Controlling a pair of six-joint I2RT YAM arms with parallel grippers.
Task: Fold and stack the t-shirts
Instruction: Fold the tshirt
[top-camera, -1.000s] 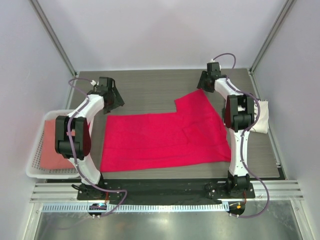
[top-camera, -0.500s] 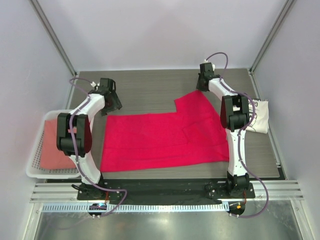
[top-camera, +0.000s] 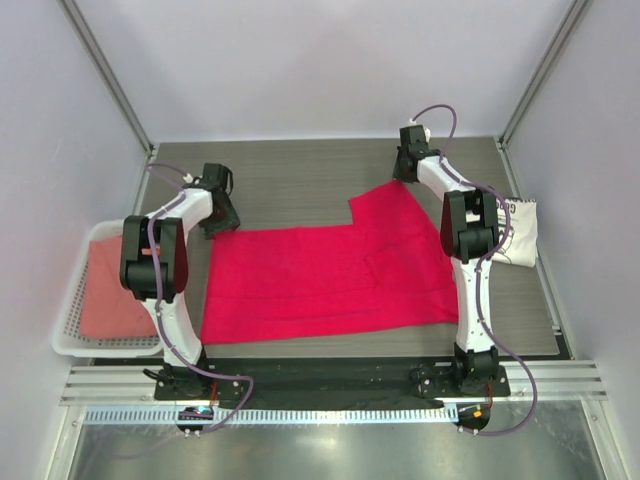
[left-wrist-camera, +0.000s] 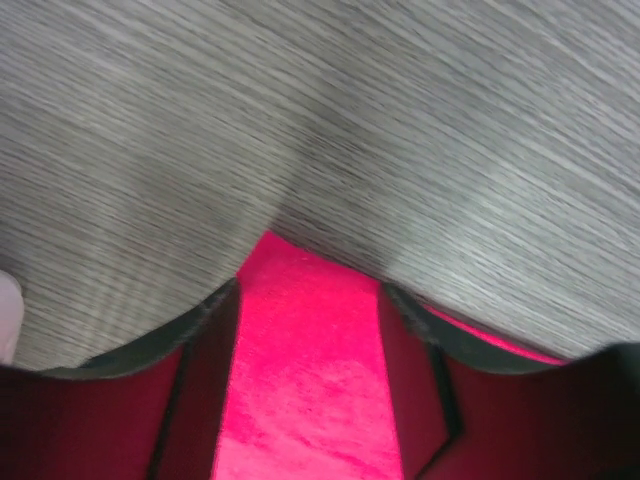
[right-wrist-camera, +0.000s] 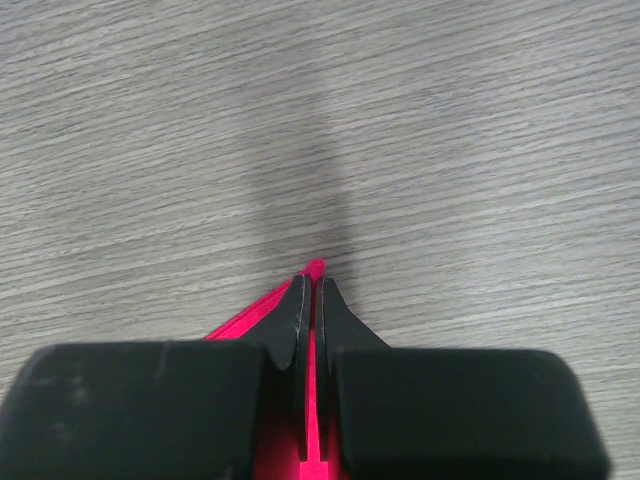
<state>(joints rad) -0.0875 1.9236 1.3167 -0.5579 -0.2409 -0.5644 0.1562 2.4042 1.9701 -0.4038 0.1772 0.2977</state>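
The crimson-pink t-shirt's corner lies loose in the left gripper's open fingers, so next the left gripper pinches the corner's tip (left-wrist-camera: 270, 246) before both grippers fold the t-shirt's far edge over.
A crimson-pink t-shirt (top-camera: 330, 280) lies spread flat across the middle of the table. My right gripper (top-camera: 405, 170) is at its far right corner. In the right wrist view that gripper (right-wrist-camera: 312, 288) is shut on the corner, whose pink tip (right-wrist-camera: 316, 266) pokes out past the fingers. My left gripper (top-camera: 222, 215) is down at the shirt's far left corner. In the left wrist view its jaws (left-wrist-camera: 308, 292) stand apart, with the pink corner (left-wrist-camera: 300, 380) lying between them. A cream t-shirt (top-camera: 520, 235) with black print lies folded at the right edge, beside the right arm.
A white lattice basket (top-camera: 68, 330) stands off the table's left edge with a salmon-pink cloth (top-camera: 108, 295) in it. Bare grey wood-grain table (top-camera: 300, 170) lies beyond the shirt. Walls and frame posts close in the back and sides.
The right gripper has moved onto the shirt's far right corner and shut on it. The left gripper has dropped toward the far left corner, its jaws narrowing a little.
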